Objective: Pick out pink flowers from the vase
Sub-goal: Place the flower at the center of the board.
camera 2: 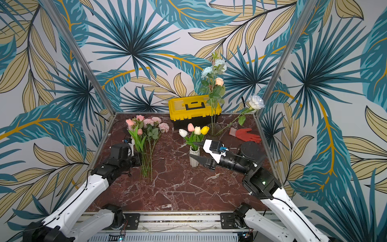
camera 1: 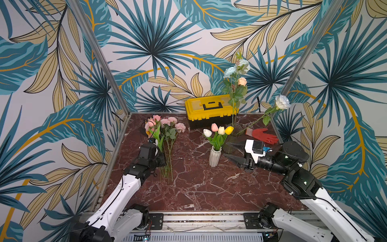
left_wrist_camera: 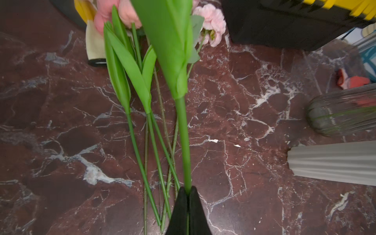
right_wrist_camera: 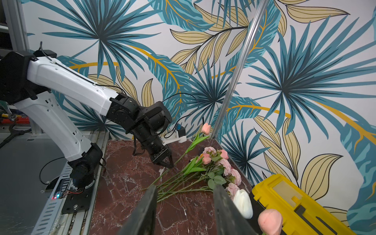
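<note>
Next, my left gripper drops the pink tulip on the pile (camera 1: pixel 162 148) (left_wrist_camera: pixel 163 105), between the lying tulips and the frilly pink flowers.
Several pink flowers (camera 1: pixel 167 125) lie in a pile at the table's far left, stems toward me; the pile (right_wrist_camera: pixel 219 164) also shows in the right wrist view. My left gripper (left_wrist_camera: pixel 189 190) is shut on the green stem (left_wrist_camera: pixel 183 142) of a pink tulip (right_wrist_camera: pixel 206 128), which slants up over the pile. A white ribbed vase (camera 1: pixel 215 158) mid-table holds a pink tulip (camera 1: pixel 214 127) among white and yellow ones. My right gripper (camera 1: pixel 226 149) is open just right of that vase, jaws apart with nothing between them. The vase's pink tulip (right_wrist_camera: pixel 270 221) is beside one finger.
A clear glass vase (camera 1: pixel 234 130) behind the white one holds tall pale blue, peach and white blooms. A yellow toolbox (camera 1: pixel 209 109) stands at the back. A red glove (camera 1: pixel 265 135) lies at the back right. Metal frame posts edge the table.
</note>
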You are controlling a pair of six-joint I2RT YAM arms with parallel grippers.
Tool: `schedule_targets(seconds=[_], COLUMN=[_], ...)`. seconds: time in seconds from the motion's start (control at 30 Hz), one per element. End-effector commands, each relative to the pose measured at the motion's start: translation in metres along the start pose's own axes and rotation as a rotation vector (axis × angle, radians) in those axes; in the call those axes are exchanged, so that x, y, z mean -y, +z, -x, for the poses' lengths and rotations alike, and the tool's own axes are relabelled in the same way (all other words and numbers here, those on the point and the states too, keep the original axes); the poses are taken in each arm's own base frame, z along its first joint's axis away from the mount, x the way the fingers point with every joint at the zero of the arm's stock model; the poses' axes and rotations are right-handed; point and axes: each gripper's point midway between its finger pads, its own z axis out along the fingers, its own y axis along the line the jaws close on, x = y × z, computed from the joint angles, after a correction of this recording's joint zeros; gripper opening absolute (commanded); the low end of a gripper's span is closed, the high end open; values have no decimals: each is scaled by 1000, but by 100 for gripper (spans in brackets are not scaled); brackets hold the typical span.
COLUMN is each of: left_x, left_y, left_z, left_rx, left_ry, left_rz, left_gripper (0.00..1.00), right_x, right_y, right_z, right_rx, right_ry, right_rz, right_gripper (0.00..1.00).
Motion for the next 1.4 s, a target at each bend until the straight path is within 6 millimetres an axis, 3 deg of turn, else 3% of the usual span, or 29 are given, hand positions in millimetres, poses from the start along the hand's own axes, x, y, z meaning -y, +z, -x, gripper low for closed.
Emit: schedule_targets(seconds=[0.0,0.1,0.3,0.8,1.0,1.23,1.37], left_x=[-5,-11,-14,-32,-34,-28,-13], left_y=[10,26,48,104,97,68,39], left_z=[4,-3,6,4,10,20,33], left_rx=[-41,-128,-202,-330,-309,-237,-148], left_ry=[5,-3,21,-1,-39,-76,-90], left_rz=[40,68,115,208,231,214,153], left_gripper=[0,0,0,3,20,24,26], right_x=[0,0,-5,-9,-8,-3,18], right_y=[-3,-5,-9,-20,-20,-24,-31], right_z=[4,7,2,-10,-14,-5,-8], right_rx=[27,47,48,14,4,17,-25], right_ry=[-6,-17,-36,-50,-47,-33,24], right_rz=[-10,-18,-16,-35,-44,-76,-207], right_gripper=[46,46,46,46,47,47,46])
